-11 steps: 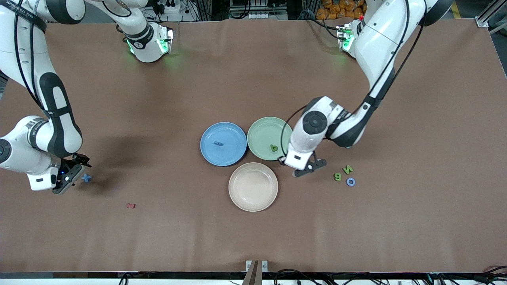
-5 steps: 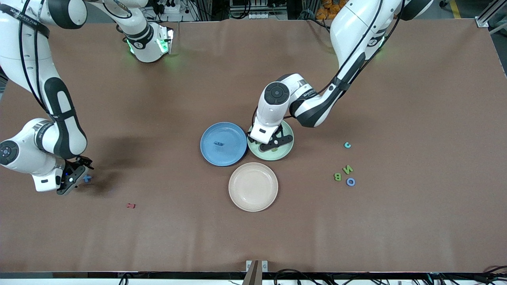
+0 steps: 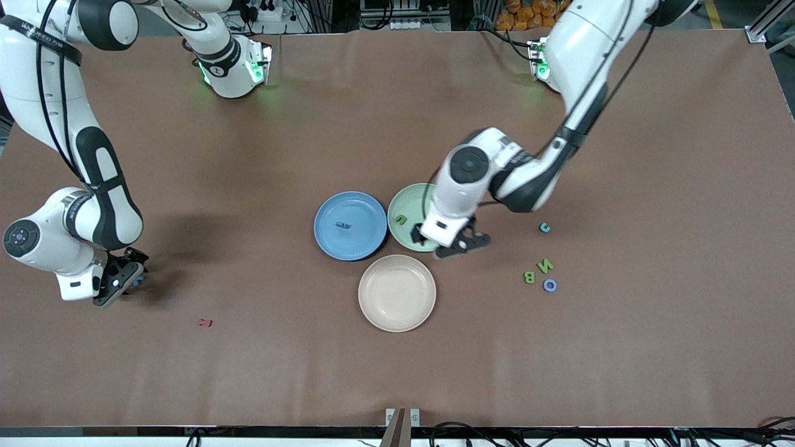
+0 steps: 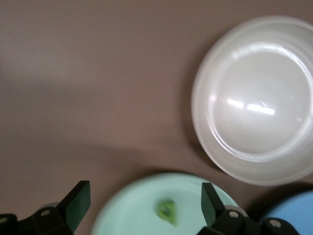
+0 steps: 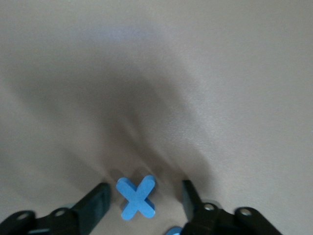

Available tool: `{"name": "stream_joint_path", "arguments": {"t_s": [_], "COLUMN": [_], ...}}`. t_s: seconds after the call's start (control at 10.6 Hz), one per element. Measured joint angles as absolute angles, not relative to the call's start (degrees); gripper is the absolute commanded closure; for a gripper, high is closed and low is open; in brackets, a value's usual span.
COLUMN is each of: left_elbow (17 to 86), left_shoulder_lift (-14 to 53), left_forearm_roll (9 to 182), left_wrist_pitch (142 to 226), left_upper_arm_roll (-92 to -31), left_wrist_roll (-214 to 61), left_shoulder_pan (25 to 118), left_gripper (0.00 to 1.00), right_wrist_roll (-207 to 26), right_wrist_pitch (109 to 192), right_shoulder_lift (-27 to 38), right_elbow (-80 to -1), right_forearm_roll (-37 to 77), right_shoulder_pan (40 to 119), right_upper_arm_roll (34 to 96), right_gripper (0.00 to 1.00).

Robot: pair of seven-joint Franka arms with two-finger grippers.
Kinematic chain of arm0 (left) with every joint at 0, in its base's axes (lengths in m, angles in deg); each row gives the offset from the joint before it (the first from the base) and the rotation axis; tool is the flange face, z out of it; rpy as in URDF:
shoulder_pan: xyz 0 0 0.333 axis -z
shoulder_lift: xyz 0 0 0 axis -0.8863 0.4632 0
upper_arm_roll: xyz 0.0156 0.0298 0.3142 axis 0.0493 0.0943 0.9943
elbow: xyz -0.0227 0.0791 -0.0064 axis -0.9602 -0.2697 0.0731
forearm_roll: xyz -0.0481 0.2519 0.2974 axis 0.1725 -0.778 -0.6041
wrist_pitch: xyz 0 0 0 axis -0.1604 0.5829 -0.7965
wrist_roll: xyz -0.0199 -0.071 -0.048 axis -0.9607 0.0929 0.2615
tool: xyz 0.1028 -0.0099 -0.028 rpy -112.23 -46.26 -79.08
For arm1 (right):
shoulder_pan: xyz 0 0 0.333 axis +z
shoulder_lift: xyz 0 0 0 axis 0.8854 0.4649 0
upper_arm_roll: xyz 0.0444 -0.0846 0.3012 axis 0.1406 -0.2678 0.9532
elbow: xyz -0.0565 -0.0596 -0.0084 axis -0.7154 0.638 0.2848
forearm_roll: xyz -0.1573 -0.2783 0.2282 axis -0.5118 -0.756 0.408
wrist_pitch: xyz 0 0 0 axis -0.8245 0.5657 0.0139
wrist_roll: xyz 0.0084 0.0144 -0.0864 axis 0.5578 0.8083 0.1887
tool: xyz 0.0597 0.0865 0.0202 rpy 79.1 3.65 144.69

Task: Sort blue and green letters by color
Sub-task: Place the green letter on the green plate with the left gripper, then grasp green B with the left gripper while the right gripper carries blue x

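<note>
The robot's left gripper will next close on the sides of the green B [image 3: 529, 277], which is lying beside the green N and the blue O.
My left gripper [image 3: 461, 244] hangs open over the green plate's [image 3: 410, 202] edge nearest the left arm's end, nothing between its fingers [image 4: 78, 200]. A green letter [image 3: 402, 219] lies in that plate; the left wrist view shows a green letter [image 4: 166, 210] on the green plate [image 4: 127, 220] below the left gripper [image 4: 144, 193]. A blue letter [image 3: 340, 225] lies in the blue plate [image 3: 366, 208]. My right gripper [image 3: 121, 282] is low at the right arm's end, open astride a blue X [image 5: 137, 197], the right gripper [image 5: 144, 188] not touching it.
An empty beige plate [image 3: 397, 320] sits nearer the camera than the other two plates. Toward the left arm's end lie a teal C [image 3: 545, 227], green N [image 3: 545, 266], green B [image 3: 528, 277] and blue O [image 3: 549, 285]. A dark-red letter [image 3: 205, 322] lies near my right gripper.
The left gripper went from beside the plates to over the green plate, opened, and a second green letter now lies there. The right gripper lowered around the blue X, jaws narrowing.
</note>
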State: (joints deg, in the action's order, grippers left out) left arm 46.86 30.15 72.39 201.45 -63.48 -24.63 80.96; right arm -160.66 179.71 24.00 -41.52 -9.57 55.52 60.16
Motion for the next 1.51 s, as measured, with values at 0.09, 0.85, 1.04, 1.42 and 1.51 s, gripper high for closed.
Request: {"name": "stream_joint_path", "arguments": {"t_s": [0.09,0.85,1.04,1.42,1.51], "left_elbow": [46.94,48.5,48.5,48.59,48.58], "left_shoulder_lift": [30.0,33.04,33.53,36.6,37.17], "left_forearm_roll": [72.4,72.22,69.86,67.91,67.85], "left_wrist_pitch": [201.23,201.57,202.11,204.81,205.15], "left_upper_arm_roll": [-63.44,-63.25,-63.19,-62.67,-62.66], "left_wrist_roll": [-31.97,-62.26,-63.92,-64.53,-64.98], "left_shoulder_pan": [77.22,64.57,64.55,63.29,62.7], "left_gripper": [0.0,0.06,0.1,0.17,0.17], "right_wrist_roll": [-160.57,-138.53,-126.85,-104.77,-99.66], "right_wrist_pitch": [180.58,175.11,171.68,171.43,171.57], "right_shoulder_lift": [23.53,11.52,9.08,8.41,8.37], "right_elbow": [-42.23,-51.94,-52.13,-52.31,-52.14], "right_forearm_roll": [-8.63,-4.17,-4.08,-3.88,-3.86], "right_shoulder_pan": [55.65,61.88,67.21,78.51,81.74], "right_upper_arm_roll": [60.18,60.83,60.97,61.08,61.1], "right_gripper": [0.91,1.0,1.0,1.0,1.0]}}
